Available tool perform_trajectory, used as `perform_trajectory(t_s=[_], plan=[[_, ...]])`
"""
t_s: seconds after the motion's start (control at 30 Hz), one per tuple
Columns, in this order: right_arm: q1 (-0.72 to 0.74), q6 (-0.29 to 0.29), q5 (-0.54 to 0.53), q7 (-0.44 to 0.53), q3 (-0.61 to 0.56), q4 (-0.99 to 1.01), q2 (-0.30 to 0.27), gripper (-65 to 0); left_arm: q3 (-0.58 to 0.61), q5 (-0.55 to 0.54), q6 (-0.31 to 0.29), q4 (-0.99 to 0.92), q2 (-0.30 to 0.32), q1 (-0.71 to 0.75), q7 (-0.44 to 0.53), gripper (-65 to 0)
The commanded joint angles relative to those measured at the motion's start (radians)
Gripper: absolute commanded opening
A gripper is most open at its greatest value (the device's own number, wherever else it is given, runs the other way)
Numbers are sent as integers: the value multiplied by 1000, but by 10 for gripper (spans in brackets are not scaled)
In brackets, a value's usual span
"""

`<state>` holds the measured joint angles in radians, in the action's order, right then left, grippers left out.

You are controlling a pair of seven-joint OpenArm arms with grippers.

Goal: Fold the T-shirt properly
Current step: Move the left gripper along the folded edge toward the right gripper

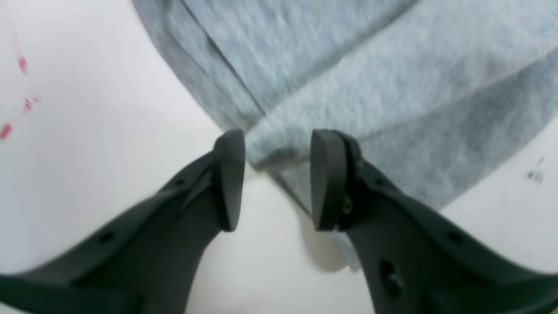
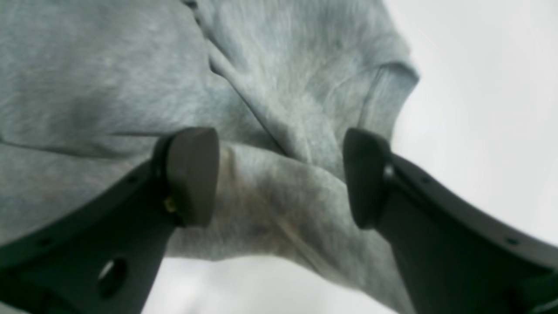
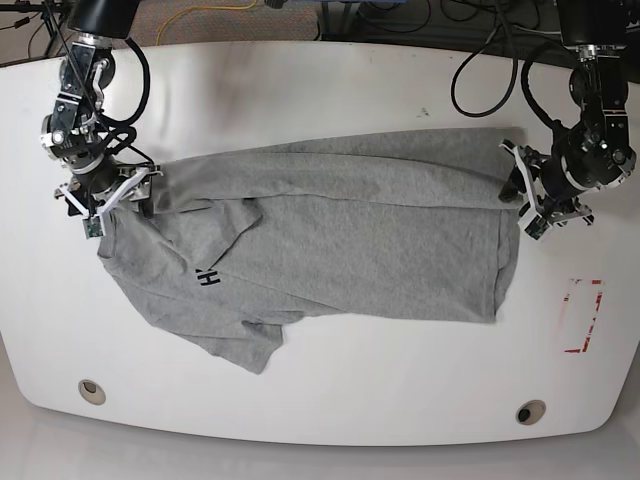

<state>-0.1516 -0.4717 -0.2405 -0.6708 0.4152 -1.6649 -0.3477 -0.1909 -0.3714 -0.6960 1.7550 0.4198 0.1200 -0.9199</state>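
Note:
The open fingers of my right gripper straddle the T-shirt's bunched fold short of its end, so I will move over and pinch the T-shirt's outer corner (image 2: 369,264).
The heather-grey T-shirt (image 3: 350,240) lies spread across the white table, its top edge folded over and black letters (image 3: 207,278) showing at its left. My right gripper (image 3: 110,200) is at the shirt's left end. In its wrist view the right gripper (image 2: 279,135) is open, its jaws wide apart over a bunched fold of T-shirt (image 2: 270,196). My left gripper (image 3: 530,200) is at the shirt's right edge. Seen from the wrist, the left gripper (image 1: 279,135) is open, its fingers straddling a folded corner of the T-shirt (image 1: 348,78) lying on the table.
Red tape marks (image 3: 585,315) sit on the table right of the shirt. Two round holes (image 3: 91,390) (image 3: 531,411) lie near the front edge. Black cables (image 3: 490,50) hang across the back. Bare white table (image 3: 400,380) stretches in front of the shirt.

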Motion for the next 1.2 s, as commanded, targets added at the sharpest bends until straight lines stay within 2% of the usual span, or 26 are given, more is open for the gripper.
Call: perform_trajectory(t_s=[0.0, 0.2, 0.53, 0.67, 0.8, 0.93, 1.03, 1.17], plan=[[-19, 4, 0, -11, 35, -51, -26, -220, 0, -13, -2, 39, -17, -1, 18, -431], [-61, 3, -1, -20, 83, -62, -26, -220, -3, 8, -2, 47, -57, 11, 18, -432], [-61, 1, -9, 7, 93, 44, -34, -220, -6, 223, -2, 30, -144, 16, 20, -432], [-59, 1, -9, 59, 90, 90, -35, -220, -6, 246, -2, 24, -147, 19, 20, -432], [-29, -3, -9, 69, 89, 125, -35, -220, -5, 251, -2, -10, -147, 20, 20, -432], [-15, -51, -6, 69, 92, 145, -34, -220, -3, 251, -2, -82, -146, 13, 20, -432], [-13, -63, -1, 69, 92, 147, -31, -222, -2, 251, -2, -123, -144, 13, 20, -432], [-12, -65, -1, 69, 92, 147, -32, -273, -2, 251, -2, -146, -143, 13, 20, -432]])
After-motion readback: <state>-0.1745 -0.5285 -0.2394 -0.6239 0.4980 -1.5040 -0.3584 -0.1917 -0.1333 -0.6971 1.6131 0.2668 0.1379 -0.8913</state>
